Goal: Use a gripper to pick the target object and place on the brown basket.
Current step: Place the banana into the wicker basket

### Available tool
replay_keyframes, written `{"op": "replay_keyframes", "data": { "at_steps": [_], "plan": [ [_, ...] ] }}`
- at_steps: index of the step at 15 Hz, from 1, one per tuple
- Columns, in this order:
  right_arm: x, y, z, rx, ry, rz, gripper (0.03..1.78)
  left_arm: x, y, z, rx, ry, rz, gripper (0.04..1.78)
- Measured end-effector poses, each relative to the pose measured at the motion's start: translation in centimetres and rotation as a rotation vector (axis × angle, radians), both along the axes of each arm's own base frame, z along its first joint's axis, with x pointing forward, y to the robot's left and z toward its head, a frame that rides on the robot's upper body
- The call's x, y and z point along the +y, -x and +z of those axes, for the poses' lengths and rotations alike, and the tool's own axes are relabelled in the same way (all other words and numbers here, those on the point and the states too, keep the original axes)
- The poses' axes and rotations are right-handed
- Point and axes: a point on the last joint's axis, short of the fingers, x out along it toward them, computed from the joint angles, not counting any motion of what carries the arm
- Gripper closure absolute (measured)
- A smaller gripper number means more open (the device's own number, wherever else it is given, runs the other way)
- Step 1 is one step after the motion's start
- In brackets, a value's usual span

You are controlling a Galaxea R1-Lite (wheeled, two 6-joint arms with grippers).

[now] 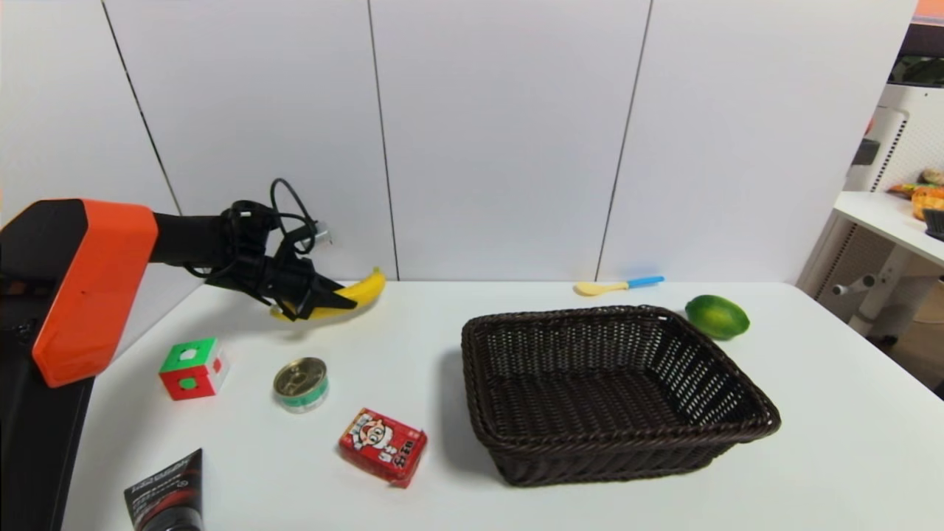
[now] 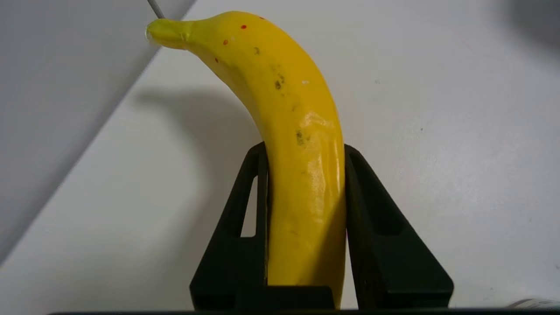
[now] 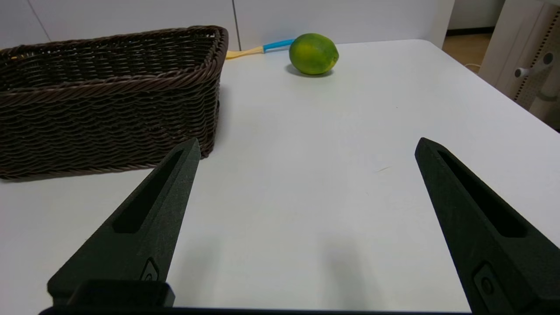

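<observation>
Next, my left gripper will release the yellow banana from above the brown basket's bottom, so that it drops in close to the basket's back side (image 1: 591, 366).
My left gripper (image 1: 335, 301) is shut on the yellow banana (image 1: 361, 293) and holds it a little above the white table at the back left. In the left wrist view the banana (image 2: 302, 144) stands between the two black fingers (image 2: 245, 210), its greenish stem tip pointing away. The dark brown wicker basket (image 1: 737, 383) sits at the table's middle right, apart from the banana and empty. My right gripper (image 3: 306, 146) is open and empty, low over the table beside the basket's wall (image 3: 109, 100); it is out of the head view.
A green lime (image 1: 717, 316) and a yellow spoon with blue handle (image 1: 619, 285) lie behind the basket. A red-green cube (image 1: 193, 368), a tin can (image 1: 301, 384), a red packet (image 1: 383, 446) and a black tube (image 1: 166, 493) lie at the front left.
</observation>
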Motion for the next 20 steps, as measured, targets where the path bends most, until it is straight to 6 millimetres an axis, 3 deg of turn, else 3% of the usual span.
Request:
{"op": "replay_keyframes", "data": {
  "at_steps": [3,6,9,12,16,20],
  "plan": [
    [0.0,0.0,0.0,0.0,0.0,0.0,0.11,-0.7,0.9,3.6,-0.07,0.001,-0.01,1.3],
    [0.0,0.0,0.0,-0.001,0.0,0.0,0.11,-2.8,3.2,7.9,-0.095,0.011,-0.05,1.3],
    [0.0,0.0,0.0,0.0,0.0,-0.001,0.11,-7.2,7.0,12.2,-0.092,0.021,-0.158,1.3],
    [0.0,0.0,0.0,-0.001,0.0,0.0,0.11,-12.3,11.0,15.3,-0.104,0.039,-0.295,1.3],
    [0.0,0.0,0.0,0.0,0.0,-0.001,0.11,-19.0,15.4,17.2,-0.102,0.043,-0.421,1.3],
    [0.0,0.0,0.0,-0.001,0.0,0.0,0.11,-26.0,17.5,16.5,-0.103,0.041,-0.446,1.3]
  ]
}}
